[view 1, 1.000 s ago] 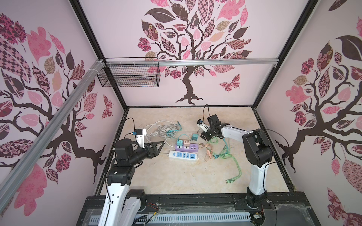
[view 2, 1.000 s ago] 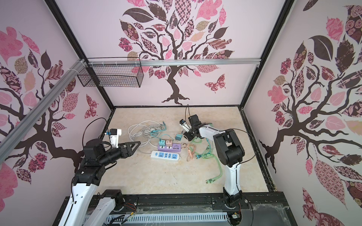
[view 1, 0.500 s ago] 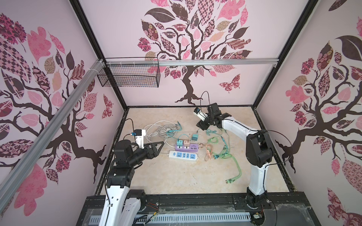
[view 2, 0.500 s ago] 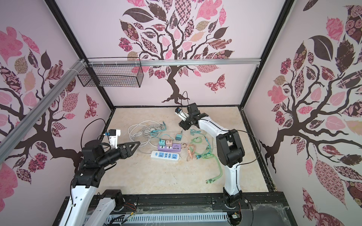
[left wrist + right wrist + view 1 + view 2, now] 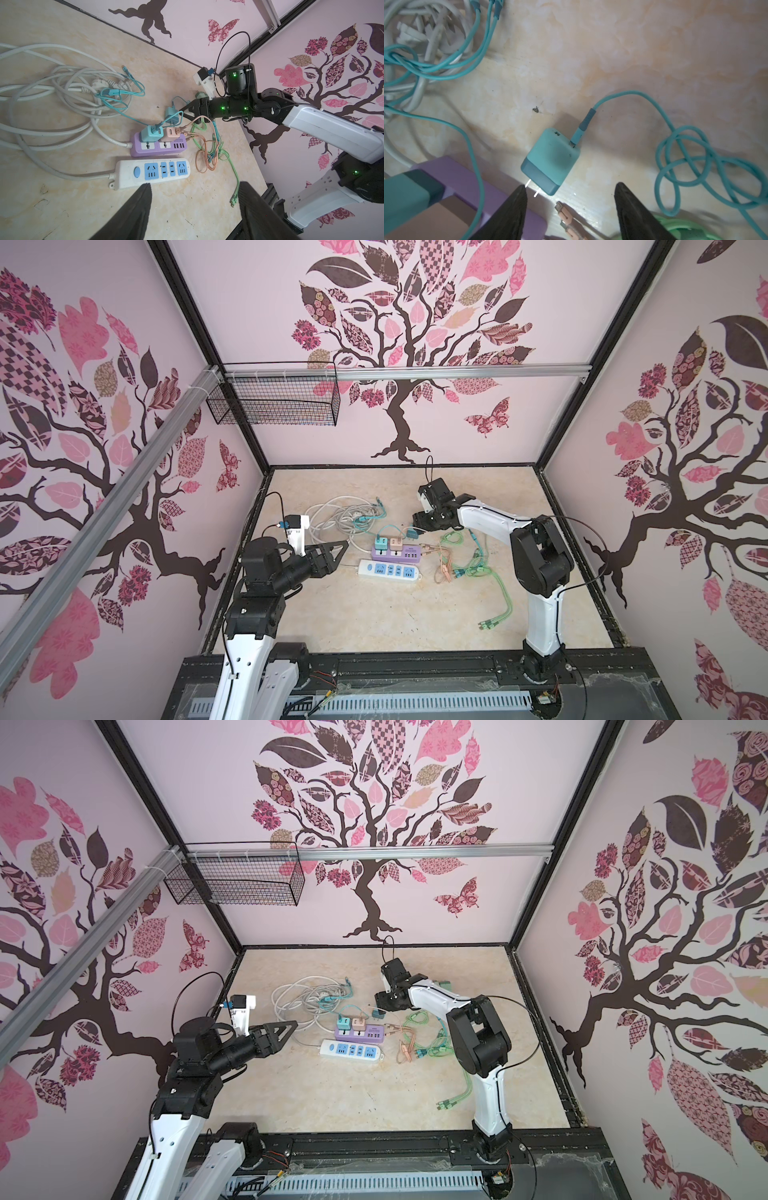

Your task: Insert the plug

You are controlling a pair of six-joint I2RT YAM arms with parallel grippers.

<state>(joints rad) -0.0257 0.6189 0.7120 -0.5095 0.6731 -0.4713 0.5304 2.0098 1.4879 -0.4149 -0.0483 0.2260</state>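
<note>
The teal plug lies slanted to the fingers of the robot's right gripper, so the robot should turn those fingers square, grip the plug's sides [image 5: 568,170] and lift it toward the left gripper.
The loose teal plug [image 5: 550,164] lies flat on the table, its two prongs toward the purple power strip [image 5: 452,187]; a teal cable [image 5: 675,133] is plugged into it. My right gripper [image 5: 570,187] is open just above and behind the plug, one fingertip [image 5: 520,193] close to the prongs, nothing between the jaws. Both top views show the plug [image 5: 411,532] [image 5: 377,1014] under the right gripper [image 5: 419,521] [image 5: 380,1004]. The purple strip [image 5: 409,552] carries a teal charger [image 5: 380,542] and a pink charger [image 5: 395,544]. My left gripper [image 5: 337,549] [image 5: 194,184] hovers open, empty, left of the strips.
A white power strip [image 5: 388,571] [image 5: 151,171] lies in front of the purple one. White cords [image 5: 340,516] are coiled at the back left. Pink and green cables [image 5: 465,562] sprawl to the right. A mint adapter [image 5: 200,95] sits behind the right forearm.
My right gripper swung up toward the back, then came down closer to the purple strip, over the loose plug, its jaws opening wider. The left arm stayed still.
</note>
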